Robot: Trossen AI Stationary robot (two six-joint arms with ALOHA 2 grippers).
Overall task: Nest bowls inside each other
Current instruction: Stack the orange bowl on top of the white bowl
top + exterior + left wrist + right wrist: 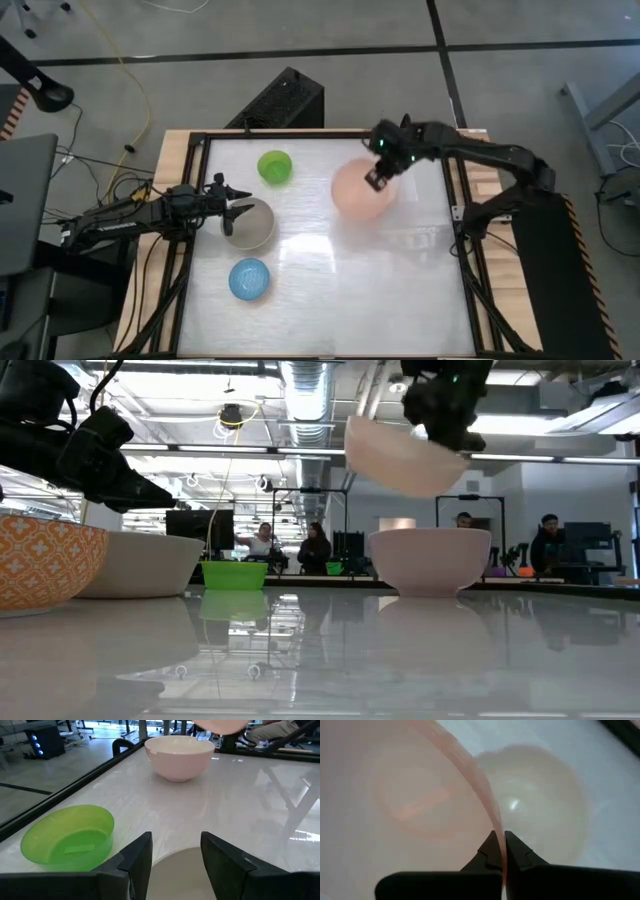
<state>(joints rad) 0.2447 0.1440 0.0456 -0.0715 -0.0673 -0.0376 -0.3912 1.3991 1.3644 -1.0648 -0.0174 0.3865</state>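
Observation:
My right gripper is to release the salmon-pink bowl inside the cream-white bowl (375,182) (535,804) below it.
My right gripper (378,178) is shut on the salmon-pink bowl (400,455), which hangs in the air over the table's far right part. Under it the cream-white bowl (430,560) stands upright on its base; from above the pink bowl mostly hides it. The grey bowl (250,224) stands left of centre, the bright-green bowl (275,167) beyond it and the light-blue bowl (249,279) nearer. My left gripper (175,860) stands open at the grey bowl's left rim, its fingers above the bowl. My right gripper pinches the pink bowl's rim (492,820), one finger inside the bowl and one outside. The fingers slant down onto it from above, from the table's right side. The bowl is lifted clear and tilted, above the cream-white bowl (540,810).
A black frame (200,200) edges the white table top. The near right half of the table holds no bowl. People sit at desks in the room beyond the far edge.

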